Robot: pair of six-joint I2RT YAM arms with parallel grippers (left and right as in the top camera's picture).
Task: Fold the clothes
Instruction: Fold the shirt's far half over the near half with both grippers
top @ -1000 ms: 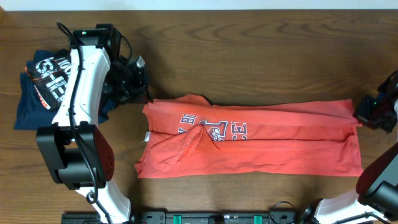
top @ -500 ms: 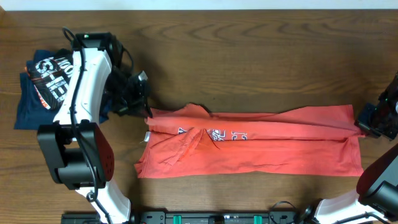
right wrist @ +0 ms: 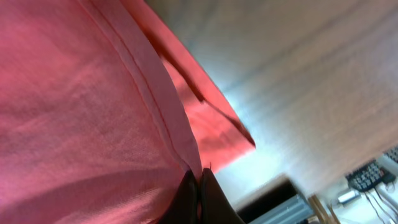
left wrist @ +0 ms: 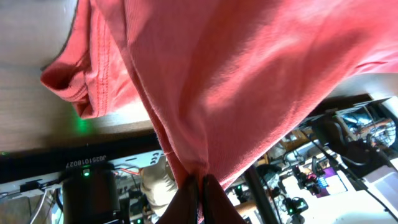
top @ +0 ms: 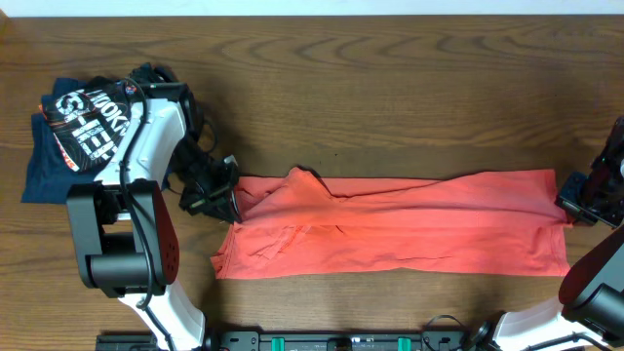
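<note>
The robot's left gripper will release the shirt's held corner on the shirt's front edge (top: 248, 274) (left wrist: 159, 124), at the end nearest the dark pile.
The coral-red shirt (top: 390, 229) lies stretched left to right on the table as a long folded band, its chest logo hidden. My left gripper (top: 232, 200) is shut on the shirt's upper left corner; the left wrist view shows the fabric (left wrist: 211, 81) pinched between the jaws (left wrist: 200, 186). My right gripper (top: 565, 203) is shut on the shirt's upper right corner; the right wrist view shows the hem (right wrist: 93, 124) clamped in the jaws (right wrist: 199, 183).
A pile of navy and black garments with white lettering (top: 83, 132) lies at the far left of the wooden table (top: 390, 88). The arm bases stand along the front edge.
Both grippers have pulled the shirt's far edge toward the front, folding it over. The white chest lettering that showed before is now covered. The band is narrower.
</note>
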